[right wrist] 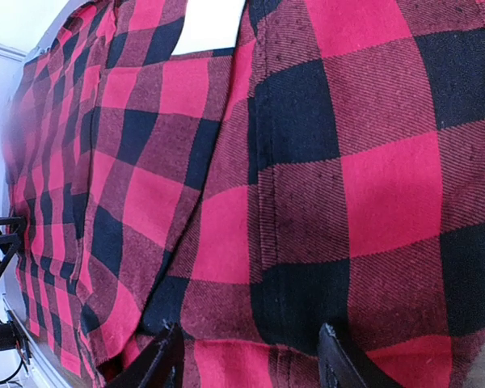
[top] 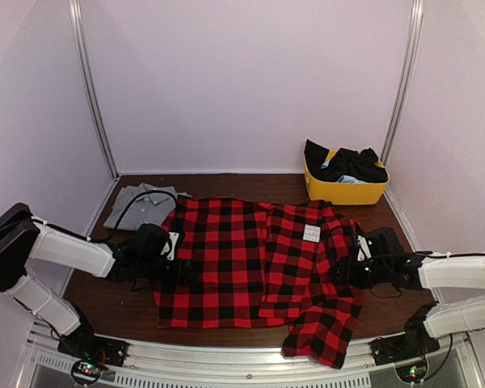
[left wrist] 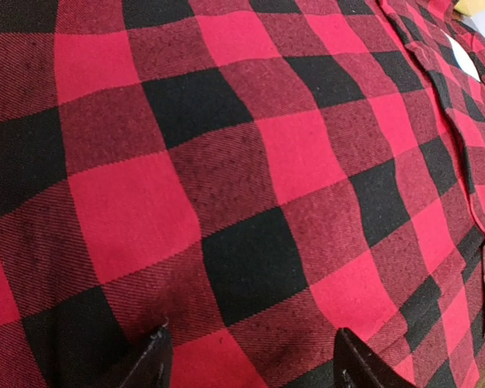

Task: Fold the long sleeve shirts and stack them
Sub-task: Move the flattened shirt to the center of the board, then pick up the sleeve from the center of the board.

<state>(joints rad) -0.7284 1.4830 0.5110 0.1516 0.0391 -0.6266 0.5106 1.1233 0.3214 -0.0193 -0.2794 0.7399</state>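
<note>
Next, my right gripper grabs the near end (top: 287, 307) (right wrist: 111, 327) of the red-and-black flannel shirt's folded-over flap, the one with the white label.
The red-and-black flannel shirt (top: 250, 267) lies spread flat across the middle of the table, a white patch on it facing up. A grey collared shirt (top: 143, 199) lies folded at the back left, partly under the flannel's edge. My left gripper (top: 180, 263) rests low at the flannel's left edge. In the left wrist view its fingers stand apart over flat check cloth (left wrist: 226, 186), so the left gripper (left wrist: 250, 364) is open. My right gripper (top: 345, 263) is at the flannel's right side. It too is open (right wrist: 246, 364), over a seamed fold of the flannel (right wrist: 259, 202).
A yellow plastic bin (top: 343, 192) holding dark clothes stands at the back right. The table's dark wood (top: 105, 295) shows to the left of and in front of the flannel. One flannel sleeve (top: 319, 343) hangs over the near edge.
</note>
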